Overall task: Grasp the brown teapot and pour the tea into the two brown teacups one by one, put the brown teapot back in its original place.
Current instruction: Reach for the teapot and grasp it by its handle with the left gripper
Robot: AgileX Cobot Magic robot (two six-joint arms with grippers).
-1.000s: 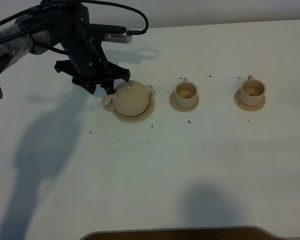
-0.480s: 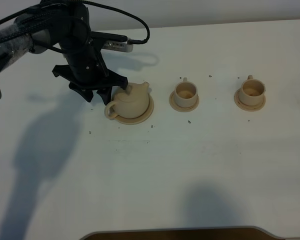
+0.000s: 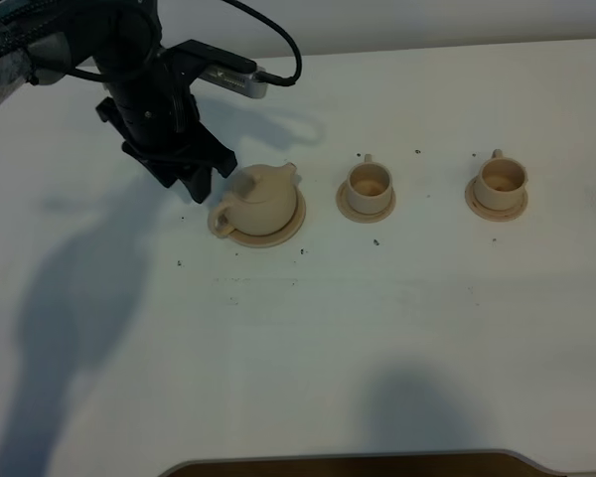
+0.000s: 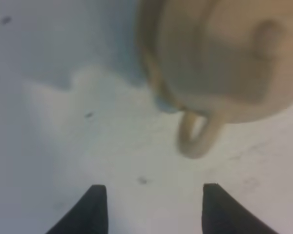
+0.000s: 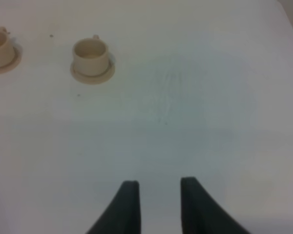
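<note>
The brown teapot is leaning away from the middle of the saucer toward its own handle, so my left gripper should grab the teapot's loop handle [image 3: 221, 223] and set the teapot straight over the saucer.
The brown teapot [image 3: 263, 198] sits upright on its wide saucer, the original place [image 3: 290, 228], with its loop handle [image 4: 197, 140] pointing to the front left. My left gripper [image 3: 193, 181] hovers just left of it, open and apart from the handle, with nothing between its fingertips [image 4: 94, 207]. In the left wrist view the teapot [image 4: 224, 58] is close and blurred. The two brown teacups [image 3: 369, 184] [image 3: 501, 180] stand on small saucers to the right. The right wrist view shows my right gripper [image 5: 158, 195] over bare table, its fingers a narrow gap apart and holding nothing, with two teacups [image 5: 91, 52] far off.
A cable and a grey box [image 3: 230, 79] ride on the left arm above the back of the table. Small dark specks [image 3: 375, 241] dot the white table [image 3: 377, 328]. The front edge [image 3: 358, 462] is curved.
My left gripper has drawn back from the teapot toward the far left. The teapot turned a little on its saucer, its handle swinging frontward, and now rests still.
</note>
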